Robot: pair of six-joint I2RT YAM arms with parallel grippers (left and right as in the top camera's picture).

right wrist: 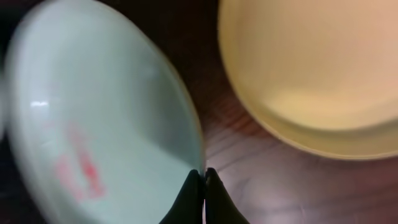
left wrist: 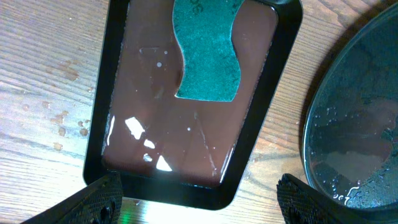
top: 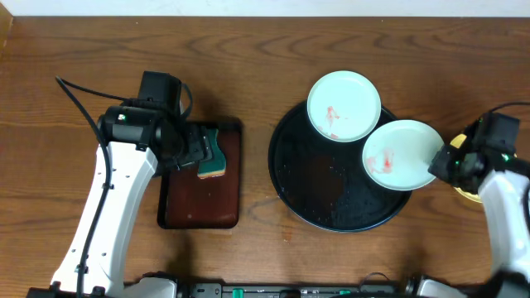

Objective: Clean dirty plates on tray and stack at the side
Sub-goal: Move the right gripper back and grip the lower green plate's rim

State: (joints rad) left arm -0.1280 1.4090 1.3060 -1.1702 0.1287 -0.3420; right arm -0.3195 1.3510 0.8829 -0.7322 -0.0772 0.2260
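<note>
Next, I lower my left gripper to the green sponge's middle (top: 213, 151) (left wrist: 209, 51) in the small brown tray and close it there.
Two mint-white plates with red smears are at the black round tray (top: 331, 199). One plate (top: 344, 105) rests on its far rim. My right gripper (top: 443, 163) is shut on the rim of the other plate (top: 399, 155), which hangs tilted over the tray's right edge; it also shows in the right wrist view (right wrist: 93, 137), gripper (right wrist: 203, 174). The pale yellow plate (right wrist: 311, 68) lies on the wood to the right, mostly hidden under my right arm in the overhead view (top: 469, 194). My left gripper (left wrist: 199, 199) is open above the small brown tray (left wrist: 186, 124).
A green sponge (top: 214, 157) lies at the far end of the small dark-brown rectangular tray (top: 199, 199), and shows in the left wrist view (left wrist: 208, 56). The round tray's wet surface (left wrist: 360, 124) is to the right of it. Bare wood surrounds both trays.
</note>
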